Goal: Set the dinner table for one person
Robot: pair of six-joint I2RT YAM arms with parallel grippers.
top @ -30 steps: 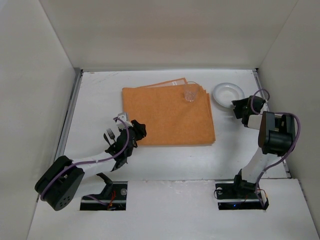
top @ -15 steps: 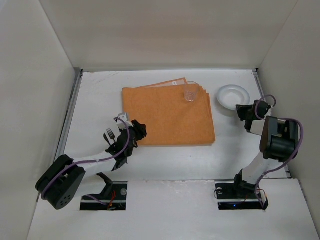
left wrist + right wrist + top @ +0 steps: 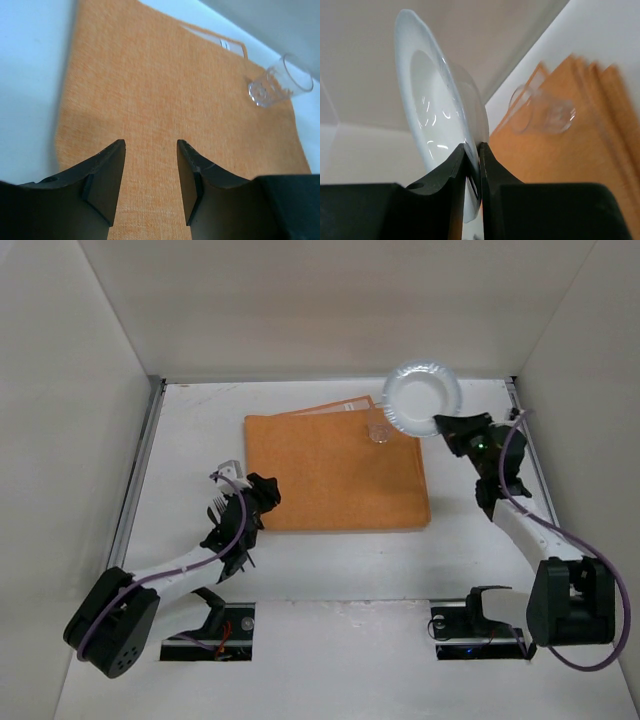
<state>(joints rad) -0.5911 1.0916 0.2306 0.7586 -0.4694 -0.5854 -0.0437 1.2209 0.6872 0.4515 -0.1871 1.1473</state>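
My right gripper has the white plate, tilted in the air above the cloth's corner. It will let go of the plate on the orange cloth (image 3: 312, 472) between the glass and my left gripper.
A white plate (image 3: 422, 398) hangs tilted in the air above the far right corner of the orange cloth (image 3: 335, 472), with my right gripper (image 3: 448, 426) shut on its rim. In the right wrist view the plate (image 3: 437, 110) stands on edge, pinched in the right gripper (image 3: 471, 150). A clear glass (image 3: 379, 430) stands on the cloth near that corner and shows as the glass (image 3: 540, 112) just past the plate. My left gripper (image 3: 150, 150) is open with nothing in it, over the cloth (image 3: 175, 100) near its left edge. A fork (image 3: 218, 505) lies on the dinner table (image 3: 330, 560) beside the left arm.
White walls close in the table at the back and both sides, with metal strips (image 3: 135, 490) along the side edges. A small dark utensil (image 3: 228, 469) lies near the fork. The glass (image 3: 279, 82) shows at the far right of the left wrist view.
My right gripper has shut on the plate's rim, lifted it off the back right of the table and carried it left toward the cloth. The left arm shifted slightly left.
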